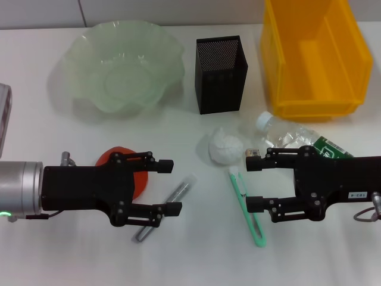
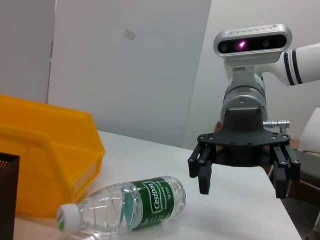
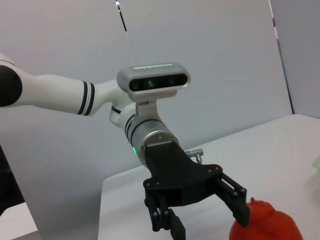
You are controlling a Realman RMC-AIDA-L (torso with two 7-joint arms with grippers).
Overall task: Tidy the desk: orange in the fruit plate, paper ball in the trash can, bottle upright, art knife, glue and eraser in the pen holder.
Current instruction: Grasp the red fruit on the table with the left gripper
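My left gripper goes to the orange next and closes on the side (image 1: 116, 150) nearest the fruit plate.
The orange (image 1: 132, 176) lies at the front left, half hidden under my open left gripper (image 1: 171, 187); the right wrist view shows this gripper (image 3: 207, 222) beside the orange (image 3: 265, 225). The grey glue (image 1: 183, 188) lies slanted just past the left fingertips. My right gripper (image 1: 250, 182) is open, low over the mint-green art knife (image 1: 245, 205). The paper ball (image 1: 223, 146) sits beside it. A small eraser (image 1: 252, 152) lies at the upper right fingertip. The bottle (image 1: 292, 138) lies on its side, also in the left wrist view (image 2: 130, 205), near the right gripper (image 2: 243, 190).
At the back of the white desk (image 1: 178, 262) stand the pale-green fruit plate (image 1: 77, 53), the black mesh pen holder (image 1: 220, 74) and the yellow trash can (image 1: 315, 56). A grey object (image 1: 3, 113) sits at the left edge.
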